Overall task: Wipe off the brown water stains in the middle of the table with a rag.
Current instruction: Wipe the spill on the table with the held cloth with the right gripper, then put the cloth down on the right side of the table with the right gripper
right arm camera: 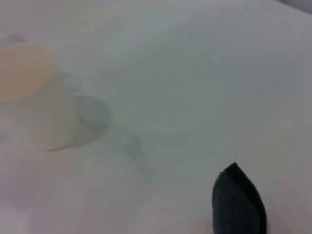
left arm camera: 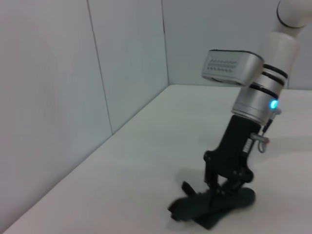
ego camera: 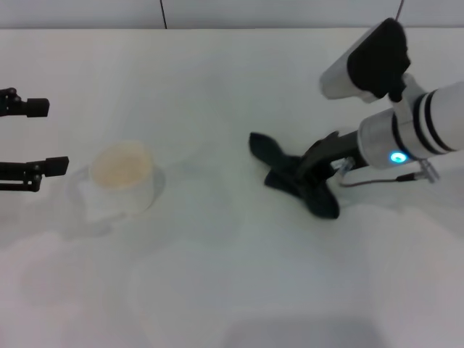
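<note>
Next, my right gripper releases the dark rag farther from the cup, on the white table [ego camera: 354, 198] beside the arm's thin cable.
The dark rag [ego camera: 279, 161] lies crumpled on the white table [ego camera: 217, 283], right of the middle. My right gripper [ego camera: 308, 172] comes in from the right and is pressed down into it, shut on the cloth. The left wrist view shows the same gripper [left arm camera: 223, 189] standing steeply on the flattened rag [left arm camera: 209, 208]. A corner of the rag [right arm camera: 239, 204] shows in the right wrist view. I cannot make out the brown water stains in any view. My left gripper [ego camera: 45, 138] hovers open at the far left edge, holding nothing.
A whitish translucent cup [ego camera: 123, 177] with an orange-tinted rim stands left of the middle, close to the left gripper; it also shows as the cup [right arm camera: 34, 92] in the right wrist view. A grey wall [left arm camera: 73, 73] runs along the table's far edge.
</note>
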You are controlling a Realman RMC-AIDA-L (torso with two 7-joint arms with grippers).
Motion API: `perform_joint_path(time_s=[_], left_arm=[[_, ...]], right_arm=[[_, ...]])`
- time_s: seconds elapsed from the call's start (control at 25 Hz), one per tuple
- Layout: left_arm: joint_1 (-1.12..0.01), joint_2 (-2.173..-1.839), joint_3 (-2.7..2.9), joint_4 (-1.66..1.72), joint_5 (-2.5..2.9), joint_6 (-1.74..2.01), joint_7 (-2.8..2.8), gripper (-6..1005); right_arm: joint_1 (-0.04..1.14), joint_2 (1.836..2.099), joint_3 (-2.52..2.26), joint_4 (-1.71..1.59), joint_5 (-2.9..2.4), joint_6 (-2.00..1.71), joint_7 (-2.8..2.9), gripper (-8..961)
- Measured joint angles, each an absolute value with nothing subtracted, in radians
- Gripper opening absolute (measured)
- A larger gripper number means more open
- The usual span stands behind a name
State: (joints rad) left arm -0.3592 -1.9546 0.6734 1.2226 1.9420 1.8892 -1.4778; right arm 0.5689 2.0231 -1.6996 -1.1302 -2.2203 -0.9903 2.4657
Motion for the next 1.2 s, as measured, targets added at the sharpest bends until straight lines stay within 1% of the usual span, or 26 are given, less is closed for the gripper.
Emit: perform_joint_path(time_s=[0.56, 0.84, 1.2], left_arm=[[-0.364, -1.954, 0.673, 1.223, 1.942, 1.888, -1.468, 862], [-0.361, -1.954, 0.673, 1.223, 1.942, 1.888, -1.464, 862], [-0.355, -1.955, 0.672, 1.222, 1.942, 1.886, -1.462, 862]], right_arm=[[0.561, 2.024, -1.818, -1.209, -2.165, -1.096, 2.499, 83], [0.565, 2.022, -1.813, -1.216, -2.174, -1.035, 2.501, 86], [0.529, 2.016, -1.707, -1.206, -2.182, -0.965, 2.494, 98]])
